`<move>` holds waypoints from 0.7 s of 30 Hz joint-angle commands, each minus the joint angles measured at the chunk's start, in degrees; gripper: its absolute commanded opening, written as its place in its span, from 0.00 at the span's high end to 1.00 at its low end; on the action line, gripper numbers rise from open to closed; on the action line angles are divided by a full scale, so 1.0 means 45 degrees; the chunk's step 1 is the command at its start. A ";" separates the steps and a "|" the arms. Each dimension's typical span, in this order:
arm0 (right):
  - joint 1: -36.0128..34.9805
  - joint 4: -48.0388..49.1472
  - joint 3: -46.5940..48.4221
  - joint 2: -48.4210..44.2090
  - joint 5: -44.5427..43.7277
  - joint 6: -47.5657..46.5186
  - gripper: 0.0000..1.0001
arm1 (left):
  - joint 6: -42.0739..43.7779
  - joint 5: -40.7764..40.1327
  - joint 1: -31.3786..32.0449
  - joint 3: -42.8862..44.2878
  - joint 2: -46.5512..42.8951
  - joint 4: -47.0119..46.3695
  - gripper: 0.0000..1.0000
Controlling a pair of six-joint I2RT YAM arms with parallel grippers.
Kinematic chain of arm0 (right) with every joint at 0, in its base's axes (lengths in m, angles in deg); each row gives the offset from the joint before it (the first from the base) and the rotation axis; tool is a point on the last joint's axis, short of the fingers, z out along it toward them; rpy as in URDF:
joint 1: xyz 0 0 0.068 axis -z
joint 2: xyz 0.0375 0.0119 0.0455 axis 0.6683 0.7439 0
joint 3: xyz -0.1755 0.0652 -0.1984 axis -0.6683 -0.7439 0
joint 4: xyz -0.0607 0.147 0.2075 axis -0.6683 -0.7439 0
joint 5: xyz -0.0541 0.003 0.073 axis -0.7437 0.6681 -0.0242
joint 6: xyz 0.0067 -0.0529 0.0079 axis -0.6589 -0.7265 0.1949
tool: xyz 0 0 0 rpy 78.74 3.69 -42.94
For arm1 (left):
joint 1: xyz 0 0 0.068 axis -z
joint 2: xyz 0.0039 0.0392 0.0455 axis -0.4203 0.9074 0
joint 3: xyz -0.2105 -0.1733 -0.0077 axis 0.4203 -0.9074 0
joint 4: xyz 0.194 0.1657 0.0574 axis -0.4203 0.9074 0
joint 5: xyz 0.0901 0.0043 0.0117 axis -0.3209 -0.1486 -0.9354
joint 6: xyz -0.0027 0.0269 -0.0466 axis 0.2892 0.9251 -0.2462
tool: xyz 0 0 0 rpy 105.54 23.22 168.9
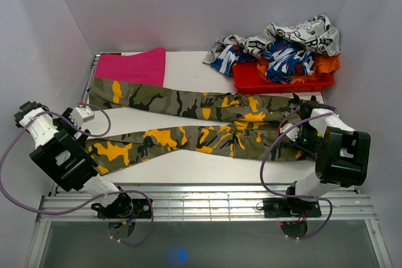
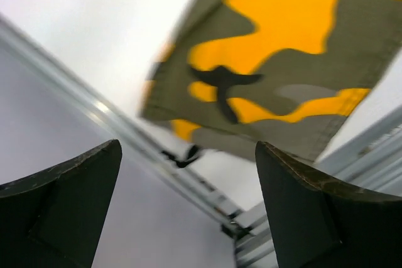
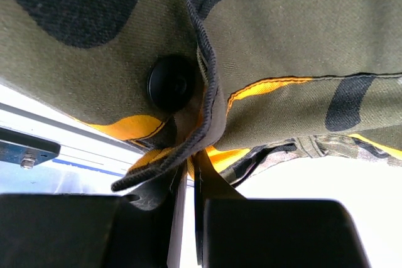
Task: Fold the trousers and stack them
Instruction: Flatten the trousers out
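Next, the left gripper closes on the cuff's far corner (image 1: 88, 142) (image 2: 149, 108), on the leg of the camouflage trousers that is nearer the metal rails.
The camouflage trousers (image 1: 207, 123) lie spread on the white table, waist at the right, both legs running left. My right gripper (image 1: 301, 135) is at the waist end. In the right wrist view it (image 3: 191, 167) is shut on the waistband edge of the trousers (image 3: 282, 48), just below a black button (image 3: 171, 81). My left gripper (image 1: 83, 117) is by the left leg ends, between the two legs. In the left wrist view it (image 2: 187, 155) is open and empty, with a leg cuff of the trousers (image 2: 276, 61) ahead of it, untouched.
A pink cloth (image 1: 135, 66) lies at the back left. A red tray (image 1: 251, 81) at the back right holds a newsprint garment (image 1: 308, 32), a blue-and-white garment (image 1: 286, 58) and orange cloth (image 1: 328, 64). Metal rails (image 1: 207, 205) run along the near edge. White walls enclose the table.
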 commanded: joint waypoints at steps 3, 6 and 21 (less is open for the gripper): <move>0.0126 -0.0539 -0.0144 0.0023 -0.0403 -0.0781 0.92 | -0.1394 0.1021 0.0074 0.3022 0.2266 0.1736 0.02; 0.0126 -0.0597 -0.0105 0.0023 -0.0461 -0.0800 0.92 | -0.2332 0.0396 0.0348 0.2657 0.3088 0.0623 0.05; 0.0204 -0.0988 -0.0281 -0.0328 -0.0657 -0.0976 0.92 | -0.2315 -0.1365 0.1774 -0.1079 0.1664 -0.4286 0.11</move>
